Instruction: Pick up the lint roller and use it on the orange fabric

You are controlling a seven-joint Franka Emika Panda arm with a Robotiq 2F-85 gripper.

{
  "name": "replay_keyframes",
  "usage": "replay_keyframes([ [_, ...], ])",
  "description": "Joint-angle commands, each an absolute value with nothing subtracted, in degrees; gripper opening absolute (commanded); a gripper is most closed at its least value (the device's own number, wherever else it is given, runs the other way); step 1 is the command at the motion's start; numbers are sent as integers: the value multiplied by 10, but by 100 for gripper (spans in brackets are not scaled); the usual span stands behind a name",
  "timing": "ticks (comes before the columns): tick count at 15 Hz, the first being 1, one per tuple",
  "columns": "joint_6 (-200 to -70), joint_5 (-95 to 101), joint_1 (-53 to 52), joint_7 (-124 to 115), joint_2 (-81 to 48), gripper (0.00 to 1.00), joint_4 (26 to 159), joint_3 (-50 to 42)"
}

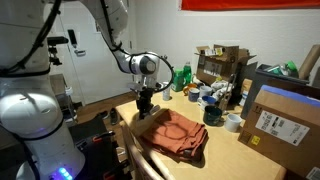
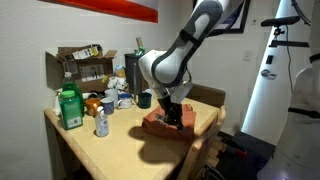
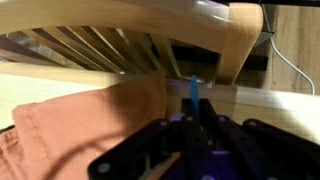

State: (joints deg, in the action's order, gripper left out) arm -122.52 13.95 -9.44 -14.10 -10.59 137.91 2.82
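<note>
Next, my gripper sets the lint roller down and releases it on the bare wooden table (image 1: pixel 141 107), just beside the orange fabric.
The orange fabric (image 1: pixel 172 135) lies rumpled on the wooden table's near corner; it shows in both exterior views (image 2: pixel 160 127) and at the left of the wrist view (image 3: pixel 80 130). My gripper (image 1: pixel 146 103) hangs over the fabric's edge by the table corner (image 2: pixel 173 113). In the wrist view the jaws (image 3: pixel 195 125) are shut on a slim stick with a light-blue end, the lint roller (image 3: pixel 194 90). Its tip points at the table edge beside the fabric. The rest of the roller is hidden by the fingers.
A wooden chair back (image 3: pixel 120 45) stands close beyond the table edge. A green bottle (image 1: pixel 183 77), mugs and cardboard boxes (image 1: pixel 283 118) crowd the far side. A small spray bottle (image 2: pixel 101 122) stands near the green bottle (image 2: pixel 69 108).
</note>
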Motion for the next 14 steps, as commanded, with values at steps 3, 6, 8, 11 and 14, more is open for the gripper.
replay_keyframes([
  [3, -1233, 140, -100, -134, -94, 3, 1378, 55],
  [6, -1255, 136, -98, -118, -106, 3, 1367, 61],
  [8, -1263, 130, -96, -106, -110, 3, 1362, 62],
  [11, -1257, 138, -100, -123, -109, 11, 1366, 59],
  [14, -1257, 138, -100, -123, -111, 11, 1365, 59],
])
